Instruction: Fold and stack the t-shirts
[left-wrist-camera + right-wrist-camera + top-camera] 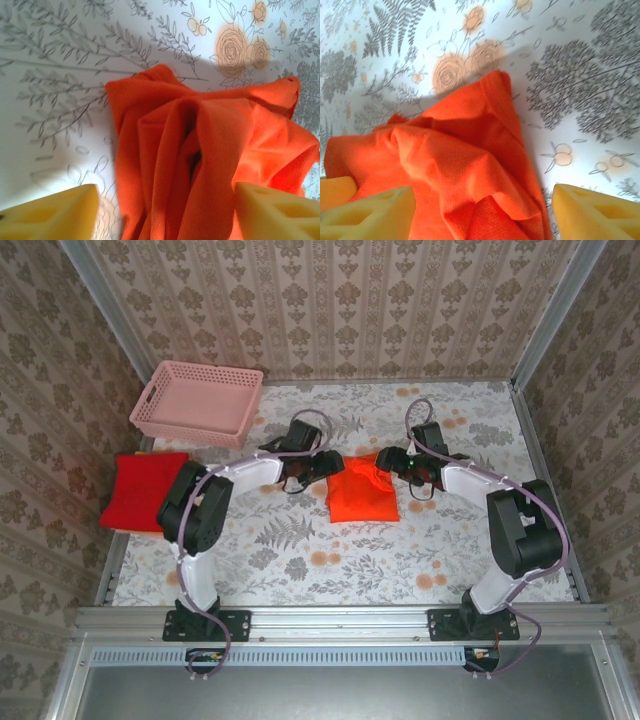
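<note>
The orange t-shirt's top layer is lying rumpled short of the lower layer's far corner, so my right gripper will pinch the bunched edge [492, 177] and pull it smooth.
The bright orange t-shirt [362, 492] lies bunched in a rough rectangle at the middle of the table. My left gripper [316, 466] is at its far left corner and my right gripper [393, 466] at its far right corner. In the left wrist view the orange t-shirt [200, 150] rises in rumpled folds between the wide-apart yellow fingers [50, 215] of the open left gripper [167, 220]. In the right wrist view the orange t-shirt [460, 160] lies between the spread fingers [595, 212] of the open right gripper [482, 215]. The deeper red t-shirt [145, 490] lies folded at the table's left edge.
A pink lattice basket [197, 402] stands at the back left. The floral tablecloth [330, 560] is bare in front of the orange shirt. Patterned walls close in the table on three sides.
</note>
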Robot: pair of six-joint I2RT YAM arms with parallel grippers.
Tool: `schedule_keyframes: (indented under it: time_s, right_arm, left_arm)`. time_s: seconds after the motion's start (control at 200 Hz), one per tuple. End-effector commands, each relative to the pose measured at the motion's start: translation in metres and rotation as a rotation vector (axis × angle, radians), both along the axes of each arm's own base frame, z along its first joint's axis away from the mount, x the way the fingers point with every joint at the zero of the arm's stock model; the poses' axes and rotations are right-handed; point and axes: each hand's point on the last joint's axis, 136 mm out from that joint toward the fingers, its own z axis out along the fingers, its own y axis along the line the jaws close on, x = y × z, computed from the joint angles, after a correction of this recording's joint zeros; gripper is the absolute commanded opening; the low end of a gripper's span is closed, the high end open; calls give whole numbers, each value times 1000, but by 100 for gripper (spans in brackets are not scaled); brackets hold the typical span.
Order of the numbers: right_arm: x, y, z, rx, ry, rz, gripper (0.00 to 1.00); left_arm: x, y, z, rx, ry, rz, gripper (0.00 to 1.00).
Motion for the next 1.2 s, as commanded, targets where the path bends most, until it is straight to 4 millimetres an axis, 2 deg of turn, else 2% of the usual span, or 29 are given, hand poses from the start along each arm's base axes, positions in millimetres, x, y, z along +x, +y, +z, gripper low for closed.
schedule_keyframes:
  time_s: [0.0,0.18,0.23,0.365,0.545,0.6,0.71,0.785,0.855,1.03,1.195]
  right_arm:
    - [9,-11,1,-83,14,-8,69]
    - [13,5,-11,-27,53,46,54]
    - [14,10,-16,-11,72,62,51]
    - [16,22,-22,25,93,100,51]
    - [17,30,-14,32,62,138,48]
    - [18,27,-10,13,35,133,52]
    - [18,17,3,-38,-25,107,68]
    - [14,10,11,-70,-57,89,71]
    - [10,11,15,-65,-74,91,61]
    - [0,28,17,-25,-86,125,38]
    - [3,41,9,31,-56,144,38]
  left_arm:
    - [5,9,-17,61,44,-16,54]
    - [9,6,-22,46,59,-18,18]
    - [10,5,-21,42,59,-21,13]
    - [10,1,-17,27,57,-34,12]
    - [12,2,-20,29,66,-30,10]
    - [11,2,-22,28,72,-29,11]
    - [10,2,-24,31,79,-28,11]
    - [9,3,-25,33,84,-25,11]
    - [9,4,-27,34,87,-23,10]
    - [8,1,-27,29,91,-30,10]
    - [8,0,-27,26,92,-35,10]
